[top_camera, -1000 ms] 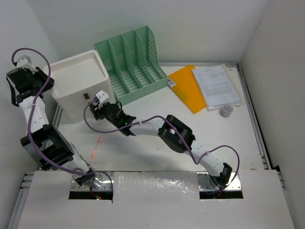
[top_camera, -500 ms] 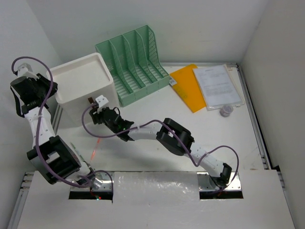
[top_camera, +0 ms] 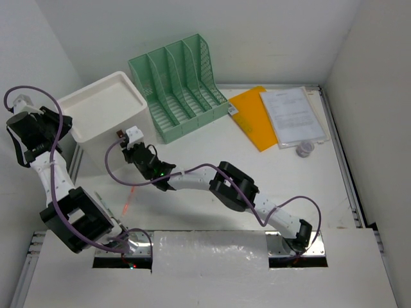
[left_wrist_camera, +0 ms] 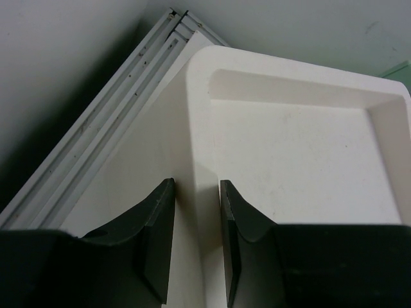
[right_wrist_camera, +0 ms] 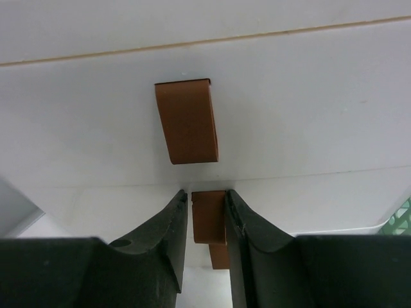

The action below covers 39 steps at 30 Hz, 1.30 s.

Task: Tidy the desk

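The robot's right gripper has the middle brown handle shallow between its fingers and that drawer is shut, so it should open, back off and grip that handle [right_wrist_camera: 209, 221] deeper before pulling.
The desk [top_camera: 192, 212] is a white tabletop with silver rails. A white drawer box [top_camera: 103, 112] stands at its back left. My left gripper [top_camera: 64, 123] is shut on the box's left rim; in the left wrist view its fingers straddle that rim [left_wrist_camera: 199, 128], gripper [left_wrist_camera: 196, 212]. My right gripper [top_camera: 126, 151] is at the box's front face. In the right wrist view the gripper [right_wrist_camera: 207, 215] is shut on the lower brown drawer handle [right_wrist_camera: 209, 221]. A second brown handle [right_wrist_camera: 186, 122] sits above it.
A green mesh file rack [top_camera: 176, 83] stands right of the box. An orange folder [top_camera: 252, 119], a stack of printed sheets [top_camera: 292, 115] and a small round object [top_camera: 306, 149] lie at the back right. A wall runs along the left.
The drawer box has turned and shifted a little to the left. Both grippers moved with it, the left arm swinging toward the left wall.
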Available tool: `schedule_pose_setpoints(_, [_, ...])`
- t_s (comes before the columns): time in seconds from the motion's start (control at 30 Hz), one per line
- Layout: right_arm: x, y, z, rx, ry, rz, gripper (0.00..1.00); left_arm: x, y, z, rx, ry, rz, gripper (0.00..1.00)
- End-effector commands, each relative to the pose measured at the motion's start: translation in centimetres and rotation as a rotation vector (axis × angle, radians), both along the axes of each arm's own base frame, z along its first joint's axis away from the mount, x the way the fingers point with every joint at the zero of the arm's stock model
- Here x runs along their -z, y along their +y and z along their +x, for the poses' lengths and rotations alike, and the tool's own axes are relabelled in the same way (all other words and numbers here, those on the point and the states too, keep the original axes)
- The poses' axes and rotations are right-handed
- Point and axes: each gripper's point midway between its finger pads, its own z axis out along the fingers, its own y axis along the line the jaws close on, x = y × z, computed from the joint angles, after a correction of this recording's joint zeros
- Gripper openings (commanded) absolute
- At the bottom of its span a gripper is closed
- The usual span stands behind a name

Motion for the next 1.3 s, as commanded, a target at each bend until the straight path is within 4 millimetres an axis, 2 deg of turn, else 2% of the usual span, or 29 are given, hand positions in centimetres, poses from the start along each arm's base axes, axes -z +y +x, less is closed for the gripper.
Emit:
schedule_pose_setpoints(0.0, [-4.3, -0.3, 2.6, 0.021, -0.042, 0.148, 0.27, 5.4, -6.7, -2.6, 0.159, 0.158, -0.342, 0.00])
schedule_pose_setpoints(0.13, [-4.0, -0.1, 3.1, -0.012, -0.033, 0.147, 0.17, 5.6, -6.3, -2.3, 0.151, 0.154, -0.337, 0.00])
schedule_pose_setpoints(0.27, [-3.5, 0.7, 2.8, -0.080, -0.021, 0.138, 0.16, 5.9, -6.2, -1.9, 0.153, 0.155, -0.359, 0.00])
schedule_pose_setpoints(0.43, [-2.9, 0.7, 2.7, -0.095, -0.017, 0.129, 0.00, 5.9, -5.6, -1.6, 0.135, 0.147, -0.338, 0.00])
schedule_pose_setpoints(0.53, [-3.0, 0.8, 2.3, -0.125, -0.030, 0.119, 0.00, 5.9, -5.3, -1.4, 0.123, 0.141, -0.333, 0.00])
schedule_pose_setpoints(0.57, [-2.2, 0.9, 1.5, -0.164, -0.025, 0.098, 0.00, 5.9, -5.1, -1.3, 0.119, 0.142, -0.334, 0.00])
schedule_pose_setpoints(0.6, [-2.3, 0.8, 1.1, -0.187, -0.034, 0.100, 0.00, 5.9, -5.0, -1.2, 0.116, 0.142, -0.334, 0.00])
schedule_pose_setpoints(0.63, [-3.6, 0.7, 0.7, -0.207, -0.054, 0.102, 0.00, 5.8, -4.8, -1.1, 0.113, 0.141, -0.332, 0.00])
schedule_pose_setpoints(0.67, [-2.1, 0.5, -0.3, -0.259, -0.044, 0.070, 0.00, 5.8, -4.6, -1.0, 0.108, 0.141, -0.334, 0.00])
schedule_pose_setpoints(0.77, [-2.5, 0.1, -2.5, -0.374, -0.066, 0.057, 0.00, 5.6, -4.1, -0.8, 0.100, 0.137, -0.334, 0.00])
schedule_pose_setpoints(0.8, [-2.8, -0.1, -2.9, -0.397, -0.072, 0.062, 0.00, 5.5, -4.0, -0.6, 0.099, 0.134, -0.334, 0.00])
schedule_pose_setpoints(0.83, [-1.8, -0.5, -3.4, -0.422, -0.058, 0.047, 0.00, 5.6, -3.9, -0.6, 0.096, 0.134, -0.338, 0.00])
schedule_pose_setpoints(0.87, [-2.8, -0.6, -3.7, -0.439, -0.066, 0.062, 0.00, 5.5, -3.9, -0.5, 0.097, 0.132, -0.339, 0.00])
schedule_pose_setpoints(0.97, [-2.9, -1.0, -3.9, -0.473, -0.048, 0.079, 0.00, 5.3, -3.7, -0.4, 0.093, 0.123, -0.334, 0.00])
schedule_pose_setpoints(1.07, [-3.1, -1.3, -3.1, -0.513, 0.000, 0.148, 0.20, 4.9, -3.6, -0.2, 0.097, 0.117, -0.328, 0.00])
schedule_pose_setpoints(1.1, [-3.3, -1.5, -2.8, -0.549, 0.012, 0.166, 0.33, 4.8, -3.7, -0.2, 0.099, 0.115, -0.326, 0.00])
schedule_pose_setpoints(1.13, [-4.2, -1.2, -2.7, -0.566, 0.027, 0.203, 0.37, 4.8, -3.6, -0.2, 0.096, 0.117, -0.326, 0.00])
schedule_pose_setpoints(1.17, [-3.2, -1.0, -2.3, -0.567, 0.056, 0.193, 0.39, 4.8, -3.5, -0.3, 0.091, 0.117, -0.325, 0.00])
schedule_pose_setpoints(1.2, [-3.0, -0.8, -2.1, -0.566, 0.068, 0.190, 0.41, 4.9, -3.5, -0.2, 0.092, 0.116, -0.327, 0.00])
schedule_pose_setpoints(1.23, [-3.9, -0.3, -1.7, -0.568, 0.058, 0.201, 0.46, 4.8, -3.6, -0.2, 0.093, 0.114, -0.330, 0.00])
schedule_pose_setpoints(1.27, [-3.5, 0.0, -1.7, -0.571, 0.072, 0.192, 0.48, 4.7, -3.6, -0.2, 0.094, 0.111, -0.331, 0.00])
